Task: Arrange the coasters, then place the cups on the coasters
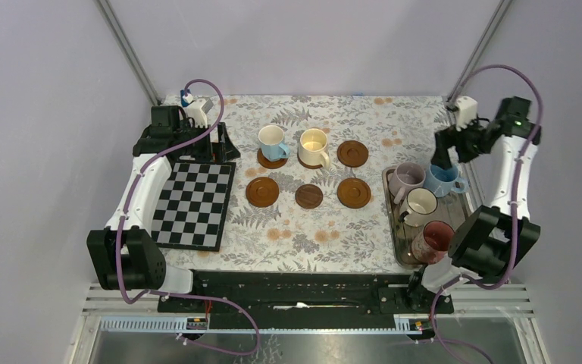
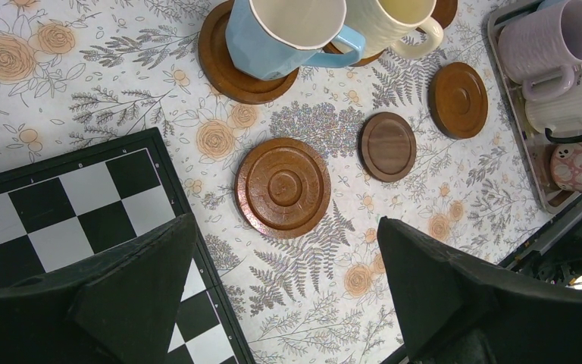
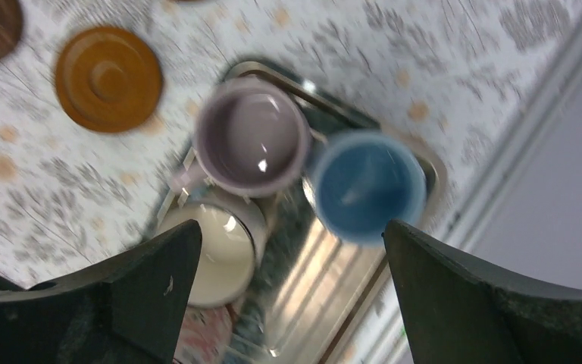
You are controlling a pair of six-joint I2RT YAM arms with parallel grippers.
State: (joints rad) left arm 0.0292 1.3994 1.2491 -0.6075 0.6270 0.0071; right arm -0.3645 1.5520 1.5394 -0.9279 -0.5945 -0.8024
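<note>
I will next move my right gripper to the handle of the blue cup (image 1: 462, 185) in the grey tray and close it there.
Two cups stand on coasters at the back: a light blue cup (image 1: 273, 139) and a yellow-cream cup (image 1: 313, 144). Several more coasters lie bare, among them an orange-brown one (image 1: 262, 191), a dark one (image 1: 309, 196) and another (image 1: 354, 192). The lilac cup (image 1: 407, 179), a second blue cup (image 1: 443, 180), the white-cream cup (image 1: 421, 203) and the pinkish cup (image 1: 433, 240) sit in the grey tray (image 1: 392, 235). My right gripper (image 3: 292, 288) hangs open above the tray, just over the blue cup (image 3: 367, 186). At the board's far right corner my left gripper (image 2: 288, 288) is open and holds nothing.
The chequered board (image 1: 193, 205) lies on the left of the flowered tablecloth. The metal tray runs along the right edge, close to the right arm's base. Frame posts rise at both back corners. The right wrist view is blurred by motion.
</note>
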